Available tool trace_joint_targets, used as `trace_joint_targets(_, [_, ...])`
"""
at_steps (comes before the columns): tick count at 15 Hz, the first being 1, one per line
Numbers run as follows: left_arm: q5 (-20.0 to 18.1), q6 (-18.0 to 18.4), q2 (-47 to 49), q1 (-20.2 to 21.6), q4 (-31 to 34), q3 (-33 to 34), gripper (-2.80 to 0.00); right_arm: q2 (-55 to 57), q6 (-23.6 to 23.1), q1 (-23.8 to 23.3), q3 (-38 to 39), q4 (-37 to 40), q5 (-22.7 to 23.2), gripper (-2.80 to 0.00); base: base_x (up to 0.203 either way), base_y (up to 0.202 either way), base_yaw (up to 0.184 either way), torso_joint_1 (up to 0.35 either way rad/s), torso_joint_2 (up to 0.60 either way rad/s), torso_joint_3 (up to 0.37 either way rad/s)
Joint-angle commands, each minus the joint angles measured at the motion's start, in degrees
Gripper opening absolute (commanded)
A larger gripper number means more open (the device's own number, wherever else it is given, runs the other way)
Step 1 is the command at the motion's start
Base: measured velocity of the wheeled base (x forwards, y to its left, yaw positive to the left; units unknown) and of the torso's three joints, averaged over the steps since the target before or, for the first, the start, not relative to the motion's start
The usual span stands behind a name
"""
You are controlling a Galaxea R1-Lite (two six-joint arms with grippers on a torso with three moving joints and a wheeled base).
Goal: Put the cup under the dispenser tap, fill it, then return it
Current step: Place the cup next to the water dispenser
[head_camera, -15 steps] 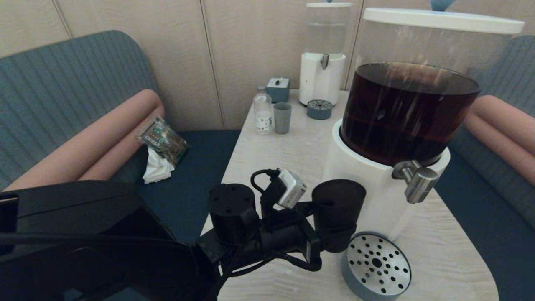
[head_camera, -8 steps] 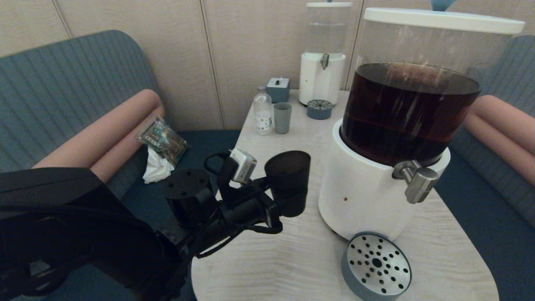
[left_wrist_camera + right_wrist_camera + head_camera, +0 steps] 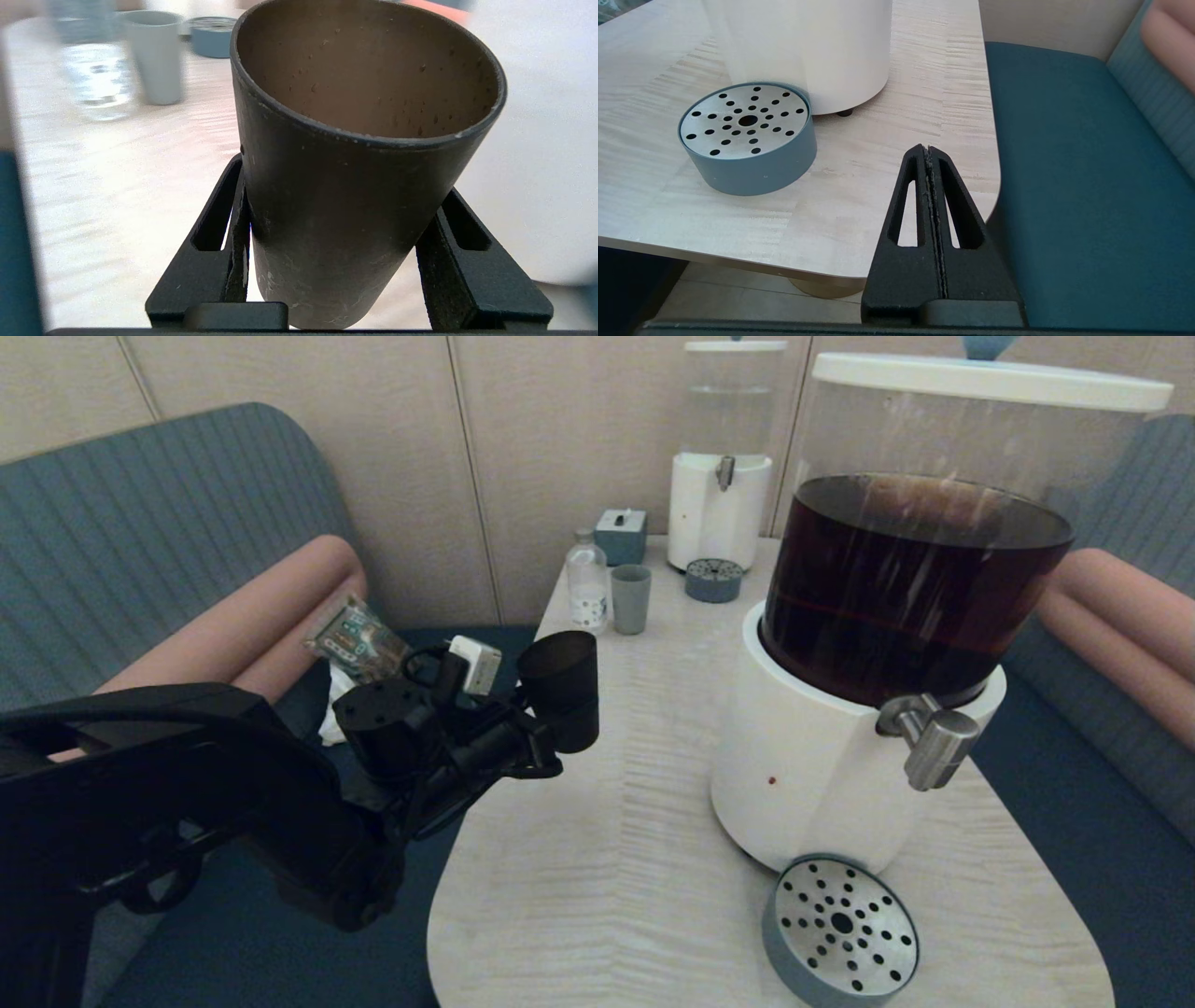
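The black cup will be set down by my left gripper, which will let go of it on the bare table edge (image 3: pixel 565 775) across from the big dispenser. The cup now hangs upright above that edge.
The matte black cup (image 3: pixel 560 686) (image 3: pixel 355 186) hangs upright above the table's left edge, clamped low on its body by my left gripper (image 3: pixel 558 728) (image 3: pixel 336 224). What I can see of its inside is brown wall dotted with droplets. The steel dispenser tap (image 3: pixel 932 739) juts from the big white-based dispenser of dark brown liquid (image 3: pixel 910 579), far to the cup's right. Below the tap sits the round perforated drip tray (image 3: pixel 840 929) (image 3: pixel 746 135), with nothing on it. My right gripper (image 3: pixel 929 154) is parked off the table's near right corner, fingers pressed together and holding nothing; it is out of the head view.
At the table's back stand a clear bottle (image 3: pixel 587 586), a pale grey-green cup (image 3: pixel 631 599), a small grey box (image 3: pixel 621 535) and a smaller clear-liquid dispenser (image 3: pixel 721 504) with its own drip tray (image 3: pixel 714 581). Teal benches flank the table (image 3: pixel 616 859).
My left arm has carried the cup left and back, away from the drip tray and tap, to the table's left edge. The right arm has not moved.
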Motion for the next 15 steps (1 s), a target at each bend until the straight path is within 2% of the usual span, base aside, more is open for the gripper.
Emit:
trace_joint_targets(1, [-0.14, -0.23, 4.37, 1.83, -0.47, -3.18, -2.80, -0.06, -0.02, 0.03, 0.53, -0.04, 0.01, -2.80, 0.000, 0.000, 0.000, 0.000, 0.00, 0.000])
trace_joint_targets(4, [-0.20, 0.04, 7.34, 2.50, -0.48, -5.39, -2.80, -0.06, -0.05, 0.10, 0.53, -0.04, 0.01, -2.80, 0.000, 0.000, 0.000, 0.000, 0.00, 0.000])
trace_joint_targets(15, [-0.07, 1.24, 13.19, 2.42, -0.48, -5.67, -2.80, -0.06, -0.08, 0.01, 0.53, -0.04, 0.01, -2.80, 0.000, 0.000, 0.000, 0.000, 0.00, 0.000])
